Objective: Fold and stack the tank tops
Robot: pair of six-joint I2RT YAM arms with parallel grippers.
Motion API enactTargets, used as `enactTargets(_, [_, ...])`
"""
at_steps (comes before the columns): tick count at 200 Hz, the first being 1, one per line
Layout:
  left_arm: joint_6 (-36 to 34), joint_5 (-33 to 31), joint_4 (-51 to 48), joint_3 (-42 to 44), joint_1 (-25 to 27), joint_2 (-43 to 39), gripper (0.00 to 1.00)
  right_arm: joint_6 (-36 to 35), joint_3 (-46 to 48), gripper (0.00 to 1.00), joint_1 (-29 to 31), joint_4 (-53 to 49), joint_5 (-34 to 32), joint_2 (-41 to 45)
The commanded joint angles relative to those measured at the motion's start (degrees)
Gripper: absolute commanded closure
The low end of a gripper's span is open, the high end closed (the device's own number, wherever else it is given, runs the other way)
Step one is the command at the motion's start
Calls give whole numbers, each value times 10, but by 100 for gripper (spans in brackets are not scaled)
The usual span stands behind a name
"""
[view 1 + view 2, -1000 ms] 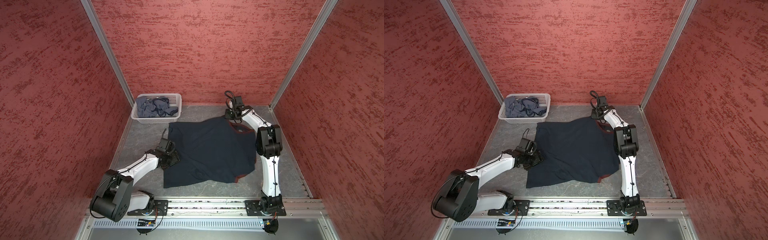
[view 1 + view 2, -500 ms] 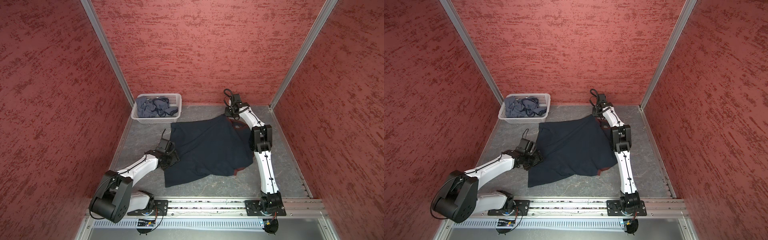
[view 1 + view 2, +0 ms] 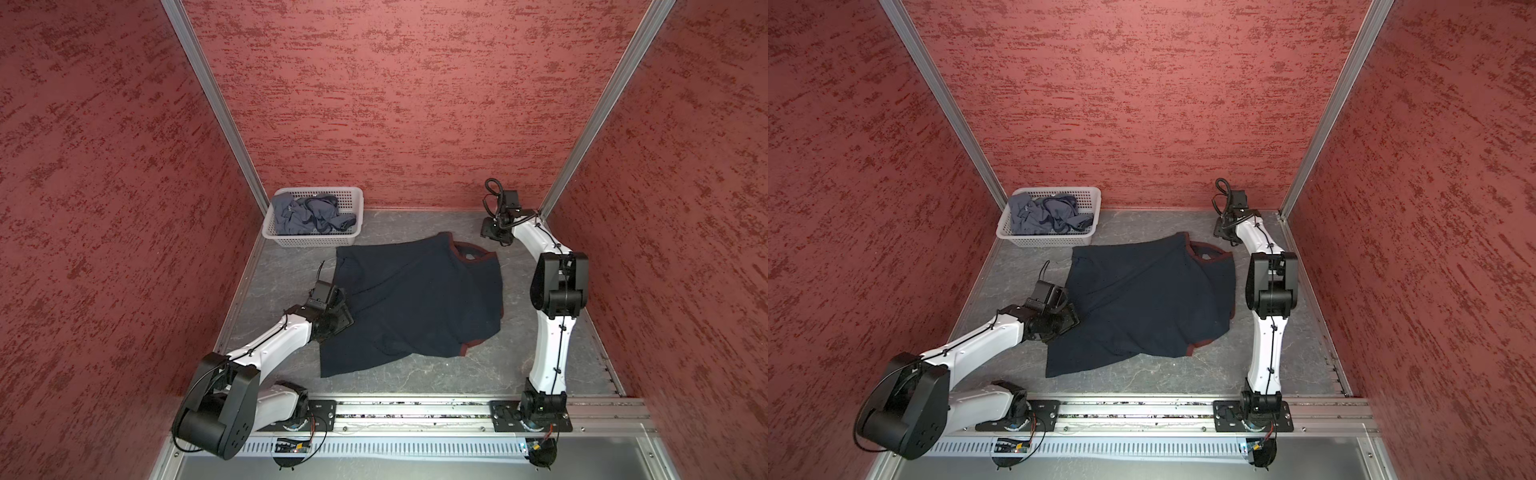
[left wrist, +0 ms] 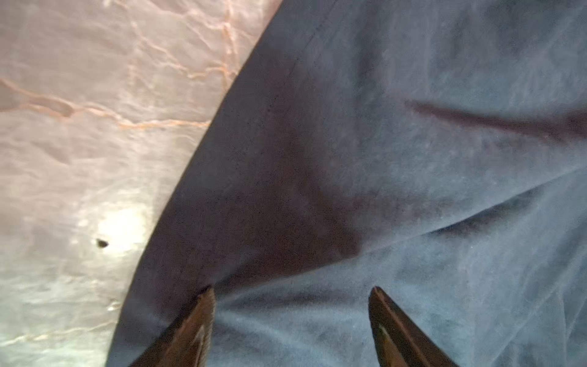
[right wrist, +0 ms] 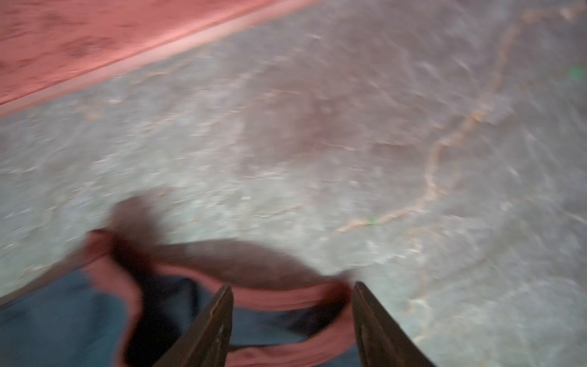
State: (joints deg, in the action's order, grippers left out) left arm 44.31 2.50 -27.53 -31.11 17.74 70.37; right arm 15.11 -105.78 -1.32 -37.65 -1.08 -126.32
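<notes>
Next, my left gripper goes to the near hem corner (image 3: 324,371) of the dark navy tank top and closes there to fold that side over.
A dark navy tank top (image 3: 415,303) (image 3: 1150,299) with maroon trim lies spread and creased in the middle of the grey table, neckline toward the far right. My left gripper (image 3: 343,311) (image 4: 292,289) rests at its left edge, open, fingers apart over the navy cloth (image 4: 413,190). Just beyond the neckline at the far right my right gripper (image 3: 496,237) (image 5: 292,286) is open, and the blurred maroon strap (image 5: 286,298) lies loose below its jaws. The grey-blue tank top (image 3: 307,214) (image 3: 1046,214) is crumpled in the basket.
The white perforated basket (image 3: 316,240) (image 3: 1050,240) stands at the far left corner. Red walls close in three sides, and the far wall is close behind the right gripper. A metal rail (image 3: 415,409) with both arm bases runs along the front edge.
The right gripper has opened and let go of the maroon strap, moving away to the right. The top's shoulder end has dropped onto the table. The left arm has barely moved.
</notes>
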Motion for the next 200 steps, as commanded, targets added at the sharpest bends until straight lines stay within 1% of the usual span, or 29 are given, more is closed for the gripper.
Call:
enactTargets(1, [9, -26, -52, 19, -8, -1, 23, 27, 29, 38, -5, 23, 3, 8])
enactTargets(12, [10, -28, -52, 22, -10, -7, 23, 37, 40, 38, -12, 22, -1, 7])
enactTargets(24, [10, -27, -51, 24, -12, -11, 23, 42, 58, 39, -21, 35, 14, 7])
enactTargets(52, [8, -23, -46, 25, -13, -9, 23, 43, 82, 40, -25, 61, 73, 8])
enactTargets(67, [7, -22, -47, 22, -13, -6, 22, 48, 90, 43, -25, 71, 110, 9])
enactTargets(81, [8, -22, -48, 20, -13, -6, 22, 56, 94, 46, -24, 69, 125, 9])
enactTargets(92, [9, -24, -47, 19, -15, -8, 22, 60, 101, 50, -24, 67, 127, 9])
enactTargets(104, [8, -25, -48, 20, -20, -14, 23, 61, 110, 60, -24, 67, 129, 13])
enactTargets(111, [8, -25, -48, 20, -23, -18, 23, 62, 115, 66, -23, 66, 124, 20])
enactTargets(121, [7, -23, -49, 20, -26, -23, 23, 61, 126, 71, -20, 67, 107, 38])
enactTargets(151, [-1, -16, -49, 16, -28, -27, 23, 47, 130, 88, -15, 58, 9, 89])
enactTargets(176, [-28, 4, -34, 0, -26, -18, 23, 32, 108, 95, -15, 50, -38, 89])
enactTargets(200, [-43, 1, -40, -21, -22, -3, 23, 25, 73, 100, -15, 37, -61, 69])
